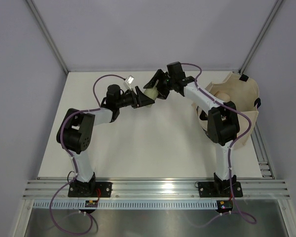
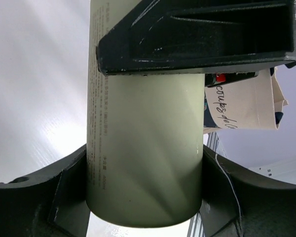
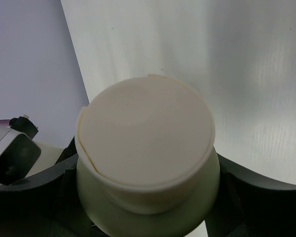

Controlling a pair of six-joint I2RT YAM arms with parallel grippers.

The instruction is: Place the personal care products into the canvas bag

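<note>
Next, my right gripper lets go of the pale sage-green bottle inside the canvas bag [image 1: 231,109], beside the beige bottle.
A pale sage-green bottle [image 1: 150,92] with a cream cap [image 3: 145,133] hangs above the far middle of the table, held between both arms. My left gripper [image 1: 143,98] is shut on its lower body [image 2: 145,148], one finger pressed against each side. My right gripper [image 1: 159,88] comes in from the cap end, and its dark fingers [image 3: 227,182] lie against the bottle's shoulder on both sides. In the left wrist view, a right finger [image 2: 197,34] crosses the upper part of the bottle. The canvas bag [image 1: 239,98] sits at the far right, slumped, and a printed side of it [image 2: 241,106] shows. Other products show in the bag.
The right arm's elbow [image 1: 222,121] stands in front of the bag. Grey walls enclose the table at the back and sides. An aluminium rail [image 1: 153,187] runs along the near edge and carries both arm bases. The left wrist camera [image 3: 10,153] sits close to the right gripper.
</note>
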